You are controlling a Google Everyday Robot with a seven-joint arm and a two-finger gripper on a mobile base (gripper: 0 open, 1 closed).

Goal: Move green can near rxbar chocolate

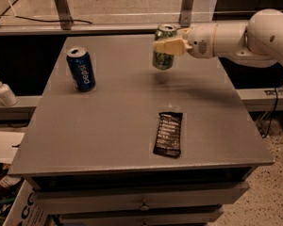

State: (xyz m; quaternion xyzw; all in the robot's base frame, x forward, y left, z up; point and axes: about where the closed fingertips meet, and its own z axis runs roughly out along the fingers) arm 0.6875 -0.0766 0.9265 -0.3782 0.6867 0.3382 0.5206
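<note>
I will release the green can on the grey table [193,112] beside the rxbar chocolate's far end. The can now hangs above the table's far middle.
The green can [163,54] hangs upright in the air above the far middle of the grey table [113,121], with its shadow on the tabletop below it. My gripper [167,46] comes in from the right and is shut on the can's upper side. The rxbar chocolate [168,133], a dark wrapper with white text, lies flat near the table's front edge, to the right of centre and well in front of the can.
A blue Pepsi can [81,69] stands upright at the table's far left. A white pump bottle [3,91] stands on a ledge left of the table. My white arm [247,36] spans the far right. Drawers [141,202] sit under the tabletop.
</note>
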